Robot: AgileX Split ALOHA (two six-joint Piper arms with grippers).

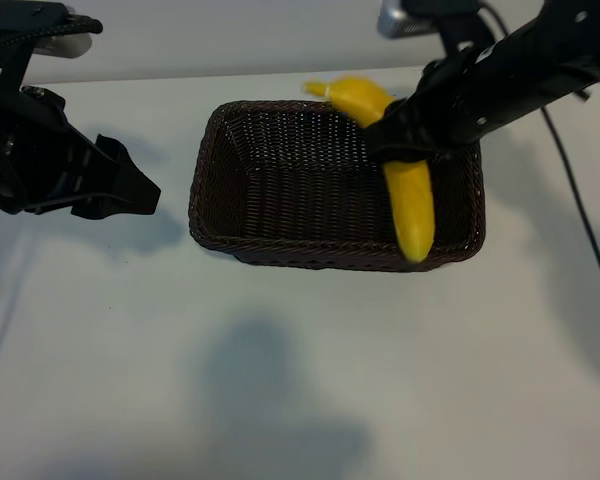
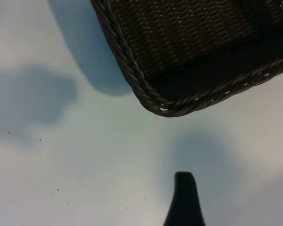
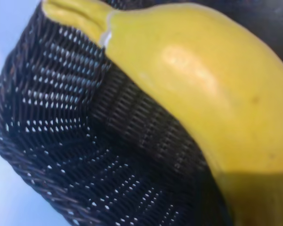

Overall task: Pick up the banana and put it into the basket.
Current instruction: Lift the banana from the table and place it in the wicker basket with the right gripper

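Note:
I need to let go of the banana with my right gripper above the middle of the dark-brown basket's woven bottom (image 1: 356,197).
The bright-yellow banana (image 1: 412,205) hangs over the right side of the dark-brown woven basket (image 1: 212,190), its pale stem end toward the far rim. My right gripper (image 1: 402,128) is shut on the banana's middle, reaching in from the right. In the right wrist view the banana (image 3: 212,89) fills the frame close up above the basket's woven inside (image 3: 80,141); that gripper's own fingers are hidden there. My left gripper (image 1: 130,188) is parked left of the basket, open and holding nothing. The left wrist view shows one dark fingertip (image 2: 185,188) over the table and a basket corner (image 2: 165,106).
The white table (image 1: 300,380) spreads wide in front of the basket. A black cable (image 1: 580,210) trails down the right side. Arm shadows lie on the table at the left and front.

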